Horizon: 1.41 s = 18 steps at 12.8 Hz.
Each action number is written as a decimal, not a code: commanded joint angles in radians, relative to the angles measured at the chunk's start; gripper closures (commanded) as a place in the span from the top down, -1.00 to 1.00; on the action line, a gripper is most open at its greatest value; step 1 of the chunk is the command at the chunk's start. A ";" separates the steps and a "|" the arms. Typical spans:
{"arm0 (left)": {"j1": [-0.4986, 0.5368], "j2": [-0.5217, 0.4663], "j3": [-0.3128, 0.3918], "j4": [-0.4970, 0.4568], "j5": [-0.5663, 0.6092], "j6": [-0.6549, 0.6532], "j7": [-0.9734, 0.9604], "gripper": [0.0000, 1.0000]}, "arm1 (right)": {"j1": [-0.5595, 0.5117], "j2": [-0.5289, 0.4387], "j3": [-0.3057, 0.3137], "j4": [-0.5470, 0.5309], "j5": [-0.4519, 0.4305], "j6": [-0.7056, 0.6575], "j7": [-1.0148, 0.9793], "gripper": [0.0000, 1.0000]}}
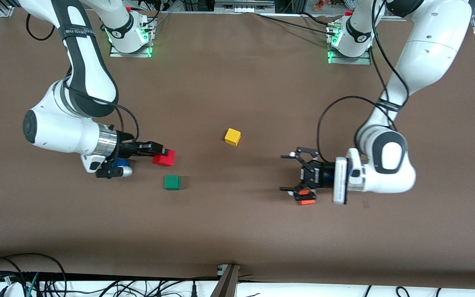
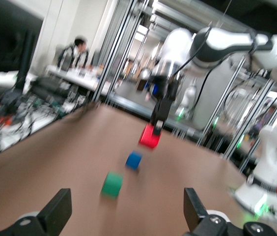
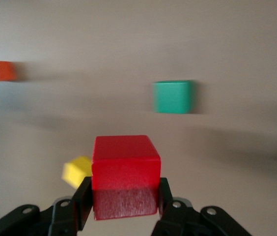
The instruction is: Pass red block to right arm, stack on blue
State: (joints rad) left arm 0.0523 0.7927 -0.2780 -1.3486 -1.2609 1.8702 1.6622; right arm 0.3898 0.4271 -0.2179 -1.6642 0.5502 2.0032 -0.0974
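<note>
Next, my right gripper lets go of the red block on top of the blue cube's side farther from the green cube (image 1: 111, 161).
My right gripper (image 1: 159, 153) is shut on the red block (image 1: 165, 158) and holds it well above the table, over a spot beside the green cube. The right wrist view shows the block (image 3: 124, 167) clamped between the fingers (image 3: 83, 201). The blue cube (image 1: 118, 163) lies on the table under the right wrist, partly hidden; it shows clearly in the left wrist view (image 2: 134, 160), with the red block (image 2: 150, 136) above it in the picture. My left gripper (image 1: 288, 172) is open and empty, high over the table toward the left arm's end, also seen in its wrist view (image 2: 126, 214).
A green cube (image 1: 172, 182) lies nearer the front camera than the red block. A yellow cube (image 1: 232, 136) sits mid-table. An orange-red cube (image 1: 305, 197) lies well below the left gripper's lower finger.
</note>
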 commanded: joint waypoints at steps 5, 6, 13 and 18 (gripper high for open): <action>0.034 -0.101 0.140 0.045 0.447 -0.006 -0.269 1.00 | -0.057 0.019 -0.040 -0.043 -0.421 -0.072 -0.028 -1.00; 0.034 -0.127 0.173 0.042 0.536 -0.014 -0.306 1.00 | -0.058 0.030 -0.047 -0.049 -0.455 -0.072 -0.028 -1.00; 0.041 -0.364 0.295 -0.012 1.114 -0.158 -0.733 1.00 | -0.058 0.107 -0.051 -0.049 -0.489 -0.032 -0.018 -1.00; 0.029 -0.504 0.284 -0.040 1.281 -0.250 -0.981 1.00 | -0.057 0.125 -0.051 -0.048 -0.490 0.011 -0.016 -1.00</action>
State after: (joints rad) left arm 0.0875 0.3532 0.0081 -1.3240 -0.0169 1.6203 0.7467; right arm 0.3302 0.5477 -0.2670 -1.7130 0.0762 1.9936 -0.1174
